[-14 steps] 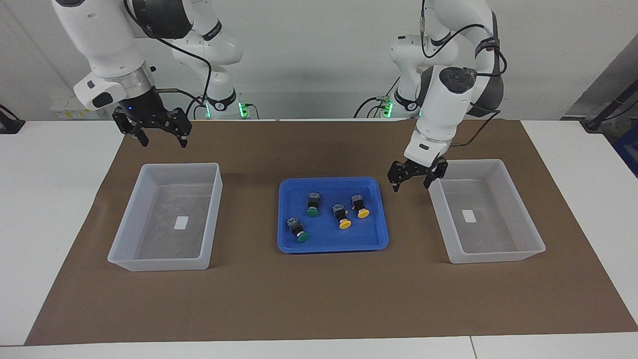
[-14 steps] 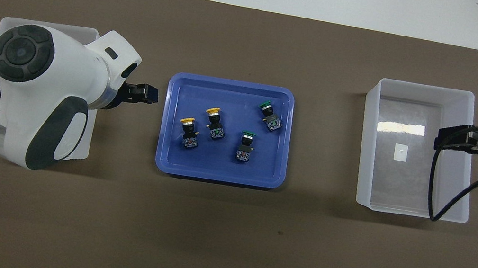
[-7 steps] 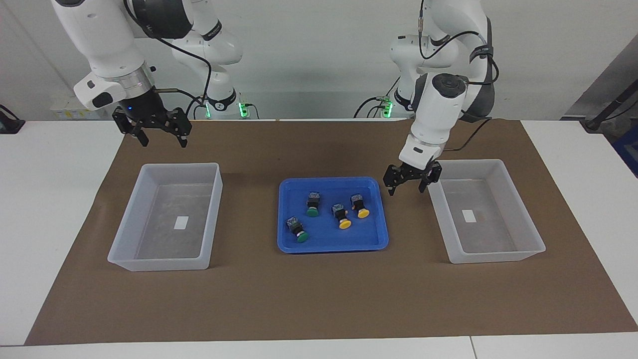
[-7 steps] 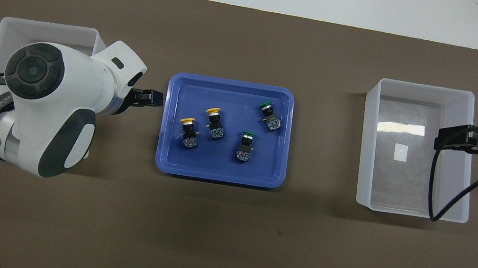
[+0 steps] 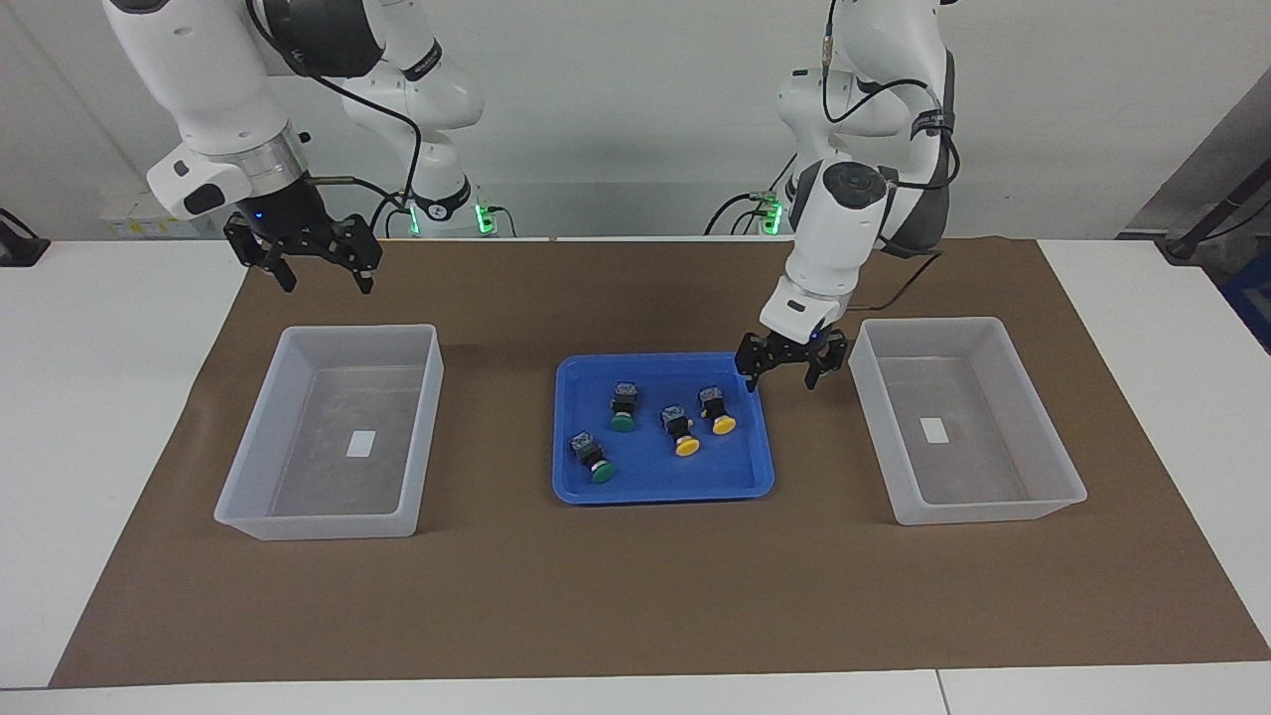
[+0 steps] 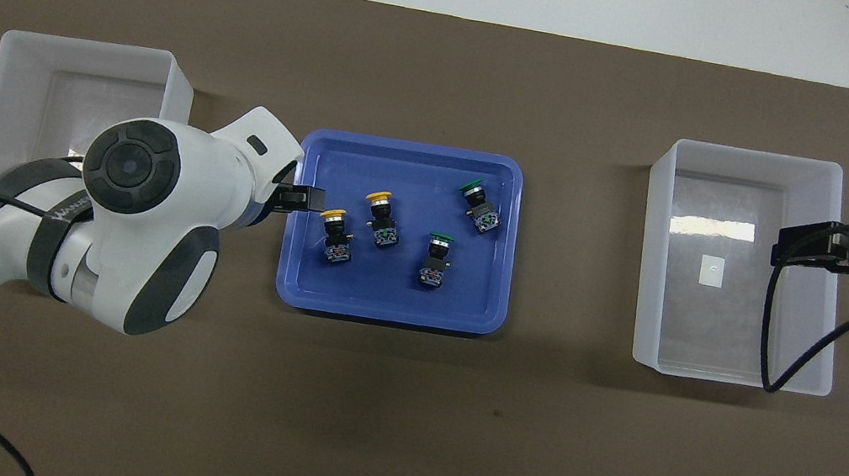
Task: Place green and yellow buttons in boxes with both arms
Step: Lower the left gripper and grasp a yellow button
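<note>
My left gripper will next close its fingers on the black body of the yellow button (image 6: 336, 232) that is closest to the blue tray's edge by my left arm.
Two yellow buttons (image 5: 717, 410) (image 5: 681, 431) and two green buttons (image 5: 623, 405) (image 5: 592, 459) lie in the blue tray (image 5: 660, 492). The overhead view shows them too: yellow buttons (image 6: 331, 233) (image 6: 380, 221) and green buttons (image 6: 436, 257) (image 6: 481, 204). My left gripper (image 5: 783, 382) hangs open and empty over the tray's corner toward the left arm's end, close to a yellow button. My right gripper (image 5: 327, 286) waits open, high over the mat by its box (image 5: 318, 521). The other box (image 5: 993, 511) holds only a label.
A brown mat (image 5: 635, 596) covers the table under the tray and boxes. In the overhead view the left arm hides part of the box (image 6: 89, 44) at its end. The right gripper (image 6: 803, 243) overlaps the rim of the other box (image 6: 753, 154).
My left gripper has moved from beside its box to over the tray's edge, still open. The right arm and the buttons have not moved.
</note>
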{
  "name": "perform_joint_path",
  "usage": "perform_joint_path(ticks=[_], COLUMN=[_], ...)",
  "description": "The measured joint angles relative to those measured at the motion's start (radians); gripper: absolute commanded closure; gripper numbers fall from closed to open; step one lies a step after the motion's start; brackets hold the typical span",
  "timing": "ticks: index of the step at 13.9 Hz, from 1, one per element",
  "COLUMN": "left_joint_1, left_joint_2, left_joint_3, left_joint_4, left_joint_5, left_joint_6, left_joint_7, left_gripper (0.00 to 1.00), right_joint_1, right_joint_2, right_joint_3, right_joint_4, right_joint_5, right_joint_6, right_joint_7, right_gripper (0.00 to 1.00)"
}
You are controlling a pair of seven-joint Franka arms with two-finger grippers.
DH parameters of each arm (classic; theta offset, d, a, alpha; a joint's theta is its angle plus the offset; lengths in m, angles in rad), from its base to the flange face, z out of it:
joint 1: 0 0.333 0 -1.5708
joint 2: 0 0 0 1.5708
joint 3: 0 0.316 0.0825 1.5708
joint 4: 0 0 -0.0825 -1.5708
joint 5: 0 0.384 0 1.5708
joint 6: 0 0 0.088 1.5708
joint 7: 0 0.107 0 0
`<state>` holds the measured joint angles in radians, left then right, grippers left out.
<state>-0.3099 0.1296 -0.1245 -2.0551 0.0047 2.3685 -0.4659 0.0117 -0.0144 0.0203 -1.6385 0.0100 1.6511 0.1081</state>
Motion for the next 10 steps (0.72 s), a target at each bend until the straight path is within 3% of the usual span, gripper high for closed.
perform_joint_path(ticks=[10], left_joint_1=[-0.064], left_joint_2=[0.111], left_joint_3=[-0.001], left_joint_4=[-0.002], left_joint_5=[0.0], left_joint_6=[0.146], left_joint_7=[-0.132], left_gripper=[0.0], right_joint_1=[0.0], right_joint_2=[0.0], right_joint_3=[0.0], right_joint_4=[0.0], right_joint_5=[0.0], right_joint_6=[0.0], right_joint_7=[0.0], right_gripper=[0.0])
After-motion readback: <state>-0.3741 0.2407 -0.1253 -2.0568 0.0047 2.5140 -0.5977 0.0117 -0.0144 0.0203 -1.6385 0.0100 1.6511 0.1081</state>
